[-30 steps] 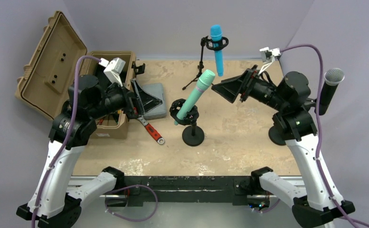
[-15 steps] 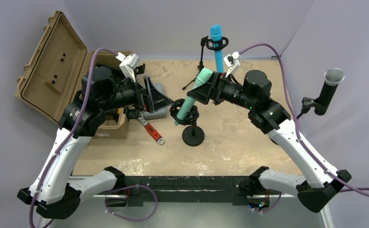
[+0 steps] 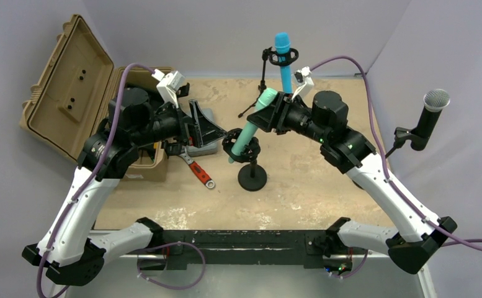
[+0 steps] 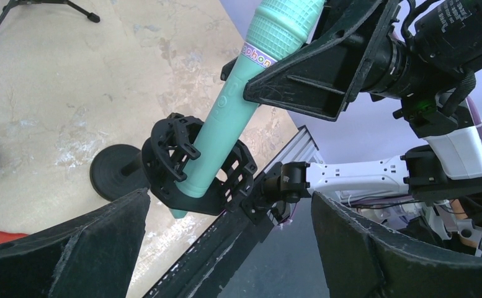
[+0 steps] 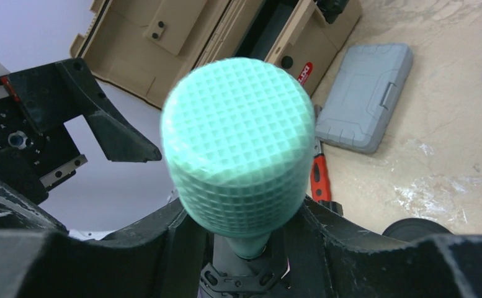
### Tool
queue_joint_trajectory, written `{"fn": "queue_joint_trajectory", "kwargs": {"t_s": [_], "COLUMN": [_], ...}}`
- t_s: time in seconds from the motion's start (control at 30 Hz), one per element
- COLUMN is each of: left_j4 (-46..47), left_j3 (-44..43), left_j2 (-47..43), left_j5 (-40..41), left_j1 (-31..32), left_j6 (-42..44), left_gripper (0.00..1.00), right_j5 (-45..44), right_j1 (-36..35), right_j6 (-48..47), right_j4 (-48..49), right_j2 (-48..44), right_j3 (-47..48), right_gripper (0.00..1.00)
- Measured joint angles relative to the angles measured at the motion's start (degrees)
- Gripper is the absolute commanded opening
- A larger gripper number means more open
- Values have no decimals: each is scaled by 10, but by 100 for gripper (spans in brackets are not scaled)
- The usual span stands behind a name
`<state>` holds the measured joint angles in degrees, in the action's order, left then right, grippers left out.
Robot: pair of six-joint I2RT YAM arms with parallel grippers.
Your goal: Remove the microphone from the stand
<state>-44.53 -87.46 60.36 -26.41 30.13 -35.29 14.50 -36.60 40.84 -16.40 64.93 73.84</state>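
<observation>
Next, my right gripper sets the teal microphone free on the table's front part (image 3: 293, 194), between the round base and the black microphone.
The teal microphone (image 3: 250, 127) leans up and to the right in the black clip (image 3: 239, 148) of a short stand with a round base (image 3: 252, 179) at mid table. My right gripper (image 3: 265, 113) is shut on the microphone's upper body, just under the gridded head (image 5: 238, 136); both fingers press against its sides in the right wrist view. My left gripper (image 3: 218, 133) is open just left of the clip. In the left wrist view the clip (image 4: 182, 180) and the microphone (image 4: 235, 105) lie beyond my open left gripper (image 4: 229, 195).
A blue microphone (image 3: 283, 62) hangs in a tripod stand at the back. A black microphone with a silver head (image 3: 430, 115) stands at the right edge. An open tan case (image 3: 71, 81), a grey box (image 5: 365, 96) and a red wrench (image 3: 198, 171) lie on the left.
My right arm swung in from the right side to the teal microphone and its jaws closed round it. My left arm moved right toward the clip, then held still.
</observation>
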Motion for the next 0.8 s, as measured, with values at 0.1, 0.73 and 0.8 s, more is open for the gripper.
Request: {"fn": "queue_joint_trajectory", "kwargs": {"t_s": [0.1, 0.73, 0.8], "left_j4": [-3, -10, -10], "left_j3": [0, -2, -2], "left_j2": [0, -3, -5], "left_j5": [5, 42, 50], "left_j1": [0, 0, 0], "left_j6": [1, 4, 4], "left_gripper": [100, 99, 99], "right_j5": [-17, -224, -277], "right_j1": [-1, -2, -2], "right_j6": [-10, -125, -141], "right_j4": [-22, -169, -184], "right_j2": [7, 33, 16], "right_j3": [25, 298, 298], "right_gripper": [37, 18, 17]}}
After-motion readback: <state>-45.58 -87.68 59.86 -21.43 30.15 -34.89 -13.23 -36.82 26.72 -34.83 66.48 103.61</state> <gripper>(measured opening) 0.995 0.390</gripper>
